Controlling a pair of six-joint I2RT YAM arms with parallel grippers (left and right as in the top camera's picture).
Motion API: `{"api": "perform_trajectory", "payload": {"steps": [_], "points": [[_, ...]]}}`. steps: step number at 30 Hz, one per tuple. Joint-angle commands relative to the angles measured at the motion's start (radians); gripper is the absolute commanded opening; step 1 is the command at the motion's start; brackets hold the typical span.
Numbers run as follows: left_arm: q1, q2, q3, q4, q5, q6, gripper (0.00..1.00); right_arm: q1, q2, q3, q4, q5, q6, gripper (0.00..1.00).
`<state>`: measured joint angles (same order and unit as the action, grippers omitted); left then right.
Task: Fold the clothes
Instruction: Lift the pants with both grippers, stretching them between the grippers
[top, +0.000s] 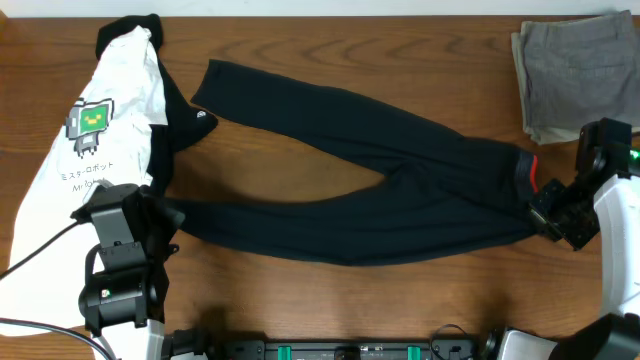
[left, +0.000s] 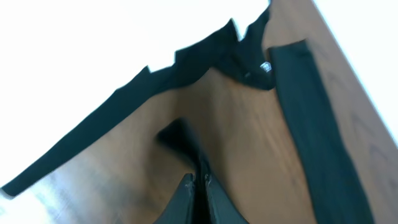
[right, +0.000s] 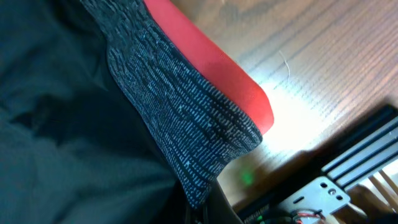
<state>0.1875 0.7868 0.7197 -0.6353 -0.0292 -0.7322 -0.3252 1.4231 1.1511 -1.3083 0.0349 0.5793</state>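
Note:
The robot's left gripper should lay the near leg's end down on the far leg's end (top: 213, 94) (left: 290, 68), next to the black garment.
The clothes (top: 400, 170), black long trousers, lie spread across the wooden table with both legs running left. The grey waistband (top: 522, 170) with its red edge is at the right. My right gripper (top: 540, 215) is shut on the waistband's near corner. In the right wrist view the grey knit band (right: 186, 124) runs down into the right gripper (right: 204, 214), and the red edge (right: 211, 62) stops short of it. My left gripper (top: 165, 215) sits at the end of the near leg. In the left wrist view the left gripper (left: 198, 179) is shut, with a dark fold of cloth (left: 177, 137) at its tips.
A white T-shirt (top: 90, 130) with a green robot print lies at the far left, over a black garment (top: 185, 110). Folded grey-olive trousers (top: 575, 75) rest at the back right corner. Bare table (top: 400, 300) shows along the front edge.

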Motion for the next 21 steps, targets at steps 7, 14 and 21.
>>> {"api": "perform_trajectory", "payload": {"steps": [7,14,21], "points": [[-0.005,0.173,0.025,0.328,-0.008,0.028,0.06,-0.009,-0.013,-0.022,0.138,0.029,-0.012,0.01],[-0.085,0.419,0.026,0.734,-0.006,0.029,0.06,-0.009,-0.002,-0.115,0.335,0.016,-0.012,0.01],[-0.116,0.654,0.041,1.011,-0.008,0.029,0.06,-0.008,0.062,-0.189,0.609,-0.017,-0.013,0.01]]}}
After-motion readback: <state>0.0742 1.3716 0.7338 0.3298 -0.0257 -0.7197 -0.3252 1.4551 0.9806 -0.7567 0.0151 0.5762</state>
